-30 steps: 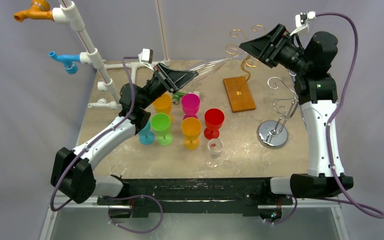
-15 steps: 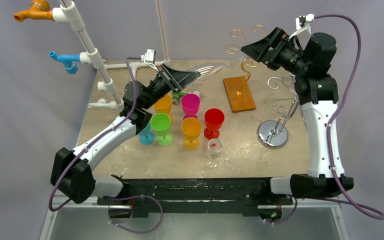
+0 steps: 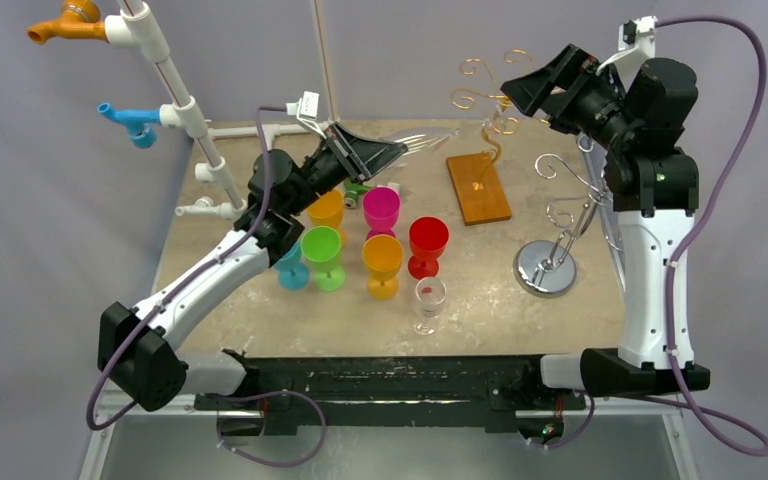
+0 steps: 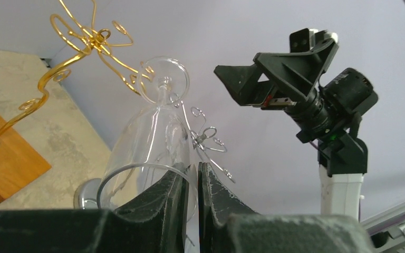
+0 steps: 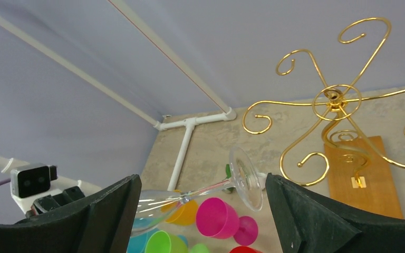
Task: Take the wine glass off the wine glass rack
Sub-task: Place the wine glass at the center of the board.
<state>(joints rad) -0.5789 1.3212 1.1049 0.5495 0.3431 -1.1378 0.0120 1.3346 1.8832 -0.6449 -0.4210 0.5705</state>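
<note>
Next, I let go of the wine glass with my left gripper on the table (image 3: 358,315) between the green goblet and the small clear glass.
My left gripper (image 3: 392,150) is shut on the rim of a clear wine glass (image 3: 422,143). It holds the glass nearly level above the table, foot pointing right. The glass is apart from the gold wire rack (image 3: 488,98), which stands on a wooden base (image 3: 478,187). In the left wrist view the fingers (image 4: 176,190) pinch the glass wall (image 4: 155,132), with the gold rack (image 4: 87,37) beyond. My right gripper (image 3: 538,88) is open and empty, high up beside the gold rack. Its wrist view shows the glass foot (image 5: 245,179) below and the rack (image 5: 335,97) at right.
Several coloured plastic goblets (image 3: 381,210) stand in the table's middle, with a small clear glass (image 3: 429,302) in front. A silver wire rack (image 3: 548,262) stands at right. A white pipe frame (image 3: 200,140) with orange and blue fittings rises at back left.
My left gripper has edged slightly right, still holding the wine glass. My right arm has risen and swung right.
</note>
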